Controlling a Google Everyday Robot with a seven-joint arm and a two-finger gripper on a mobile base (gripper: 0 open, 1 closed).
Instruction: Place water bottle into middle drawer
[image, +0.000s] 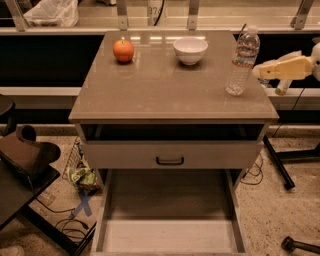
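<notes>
Next, the gripper closes on the water bottle's body (240, 70), just below its middle, well under the white cap.
The water bottle (242, 59), clear ribbed plastic with a white cap and a pale label, stands upright near the right edge of the cabinet top. My gripper (260, 71), pale yellow, reaches in from the right at the bottle's mid-height, just beside it and apart from it. The middle drawer (170, 200) is pulled out at the bottom of the view, with a dull brown floor and pale side walls. It holds nothing that I can see.
An orange (123, 50) and a white bowl (190, 50) sit at the back of the top. The upper drawer (170, 156), with a grey front and black handle, is slightly open. A dark chair (22, 155) stands left, with a snack bag (82, 177) and cables on the floor. Black stand legs (280, 165) are at the right.
</notes>
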